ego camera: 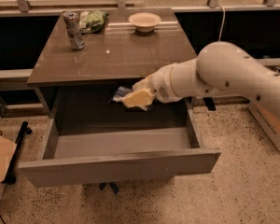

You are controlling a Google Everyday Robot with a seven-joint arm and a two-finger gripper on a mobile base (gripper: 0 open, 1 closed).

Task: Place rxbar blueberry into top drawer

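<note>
The robot's gripper will release the rxbar blueberry, now held above the drawer's floor, near the middle of the open top drawer's grey bottom (137, 130).
My gripper (133, 98) hangs over the open top drawer (121, 166), just in front of the table's front edge and toward the back of the drawer. It is shut on the rxbar blueberry (120, 94), a thin dark-blue bar whose end sticks out to the left of the pale fingers (139, 98). The bar is held in the air above the drawer's grey floor. The white arm reaches in from the right.
On the brown table (116, 55) stand a silver can (73, 30) at the back left, a green bag (92, 20) beside it and a pale bowl (144, 21) at the back. A cardboard box (270, 122) lies on the floor at the right.
</note>
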